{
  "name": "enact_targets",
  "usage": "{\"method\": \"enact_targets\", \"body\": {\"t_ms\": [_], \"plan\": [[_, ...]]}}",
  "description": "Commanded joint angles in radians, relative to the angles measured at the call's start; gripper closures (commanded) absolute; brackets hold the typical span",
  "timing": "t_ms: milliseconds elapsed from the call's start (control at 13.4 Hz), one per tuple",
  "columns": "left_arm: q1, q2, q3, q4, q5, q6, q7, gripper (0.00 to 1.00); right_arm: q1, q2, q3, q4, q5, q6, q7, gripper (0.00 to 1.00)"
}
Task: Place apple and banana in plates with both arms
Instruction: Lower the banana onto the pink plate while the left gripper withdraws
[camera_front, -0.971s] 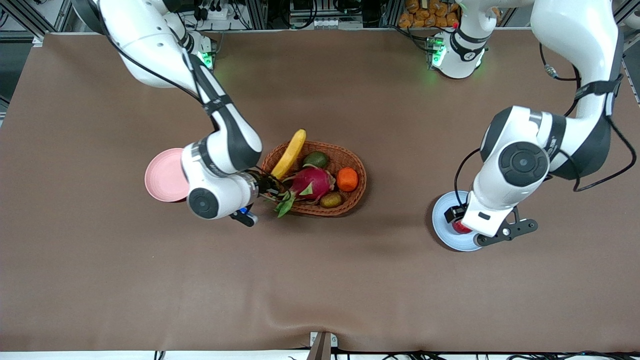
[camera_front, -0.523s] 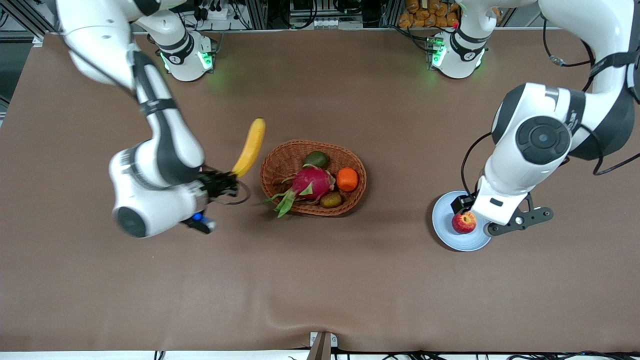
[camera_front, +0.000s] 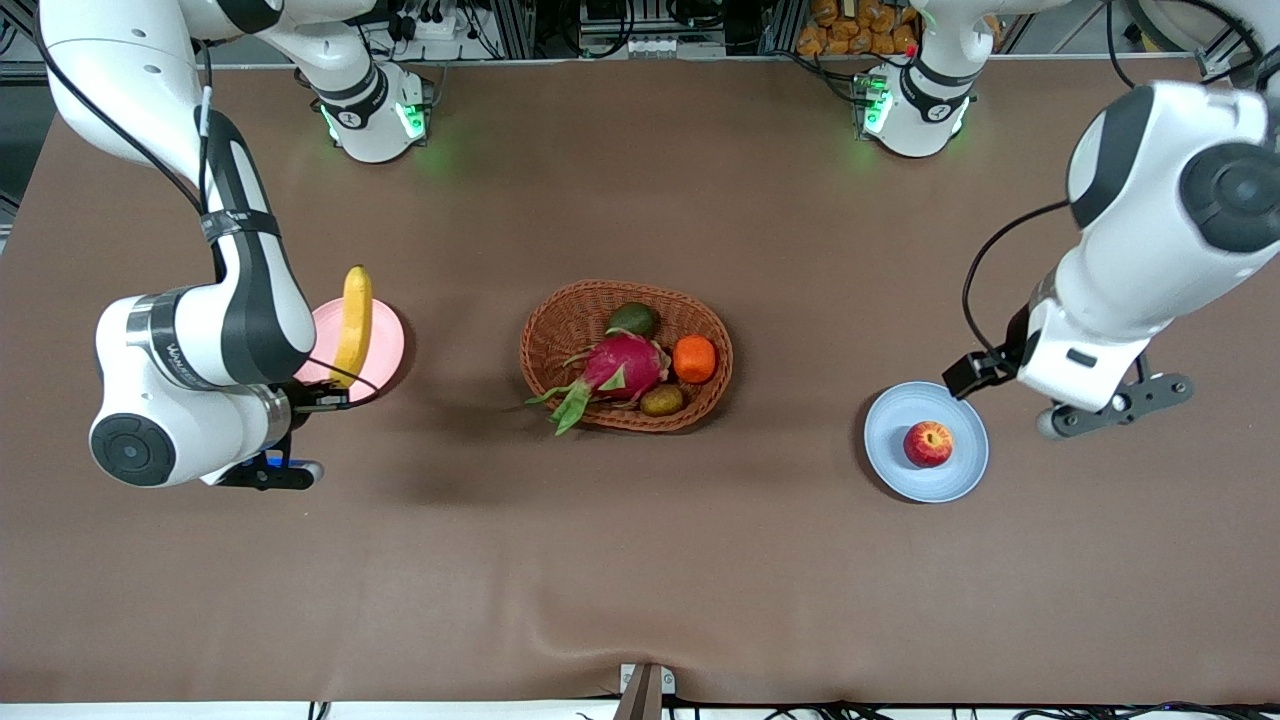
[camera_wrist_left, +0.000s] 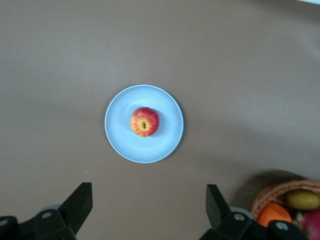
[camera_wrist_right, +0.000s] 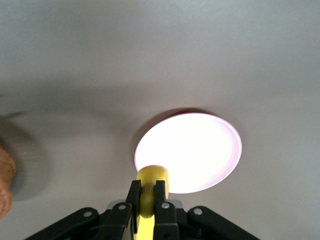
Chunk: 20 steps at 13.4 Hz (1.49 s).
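Observation:
Next, my right gripper lets go of the yellow banana on the pale pink plate (camera_front: 360, 337) (camera_wrist_right: 174, 163), just off its middle toward the wicker basket.
The red apple (camera_front: 928, 443) lies on the light blue plate (camera_front: 925, 482) toward the left arm's end of the table. In the left wrist view the apple (camera_wrist_left: 145, 121) sits in the middle of that plate (camera_wrist_left: 120, 135). My left gripper (camera_wrist_left: 148, 194) hangs open and empty, high up and off to the side of the plate. My right gripper (camera_wrist_right: 146, 194) is shut on one end of the yellow banana (camera_front: 353, 325). The banana is held in the air over the pale pink plate (camera_front: 387, 345), toward the right arm's end. In the right wrist view the banana (camera_wrist_right: 152, 177) points at the pink plate (camera_wrist_right: 200, 145).
An oval wicker basket (camera_front: 558, 312) stands mid-table between the two plates. It holds a magenta dragon fruit (camera_front: 625, 365), an orange (camera_front: 694, 359), a green avocado (camera_front: 632, 319) and a small brown kiwi (camera_front: 661, 400).
My right arm lifted the banana out of the basket and carried it over the pink plate. My left gripper rose and drew away from the apple, which stays on the blue plate.

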Motion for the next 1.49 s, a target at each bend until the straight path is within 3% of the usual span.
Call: {"method": "enact_targets", "body": {"t_ms": [0,224,598,822,896,971,1046,1195,1419], "plan": [[0.034,-0.062,-0.003,-0.002,-0.077,-0.046,0.046,0.00,-0.054,-0.015,0.019,-0.076,-0.025,0.043,-0.043,1.00],[0.083,-0.098,-0.003,-0.002,-0.117,-0.086,0.066,0.00,-0.059,-0.076,0.019,-0.270,-0.027,0.236,-0.058,1.00],[0.111,-0.169,0.009,-0.005,-0.134,-0.176,0.219,0.00,-0.060,-0.124,0.019,-0.445,-0.028,0.385,-0.064,1.00],[0.084,-0.206,0.078,-0.013,-0.135,-0.224,0.318,0.00,-0.074,-0.127,0.018,-0.499,-0.034,0.467,-0.085,1.00],[0.071,-0.215,0.101,-0.013,-0.140,-0.245,0.336,0.00,-0.085,-0.124,0.018,-0.499,-0.034,0.467,-0.092,0.93],[0.044,-0.226,0.141,-0.014,-0.140,-0.258,0.358,0.00,-0.086,-0.122,0.018,-0.495,-0.034,0.465,-0.093,0.36],[0.003,-0.235,0.199,-0.014,-0.141,-0.272,0.382,0.00,-0.092,-0.119,0.019,-0.483,-0.034,0.459,-0.092,0.00],[-0.065,-0.249,0.305,-0.014,-0.146,-0.296,0.477,0.00,-0.096,-0.118,0.019,-0.418,-0.031,0.420,-0.092,0.00],[-0.071,-0.283,0.322,-0.048,-0.154,-0.328,0.568,0.00,-0.099,-0.101,0.021,-0.160,-0.021,0.170,-0.092,0.00]]}}
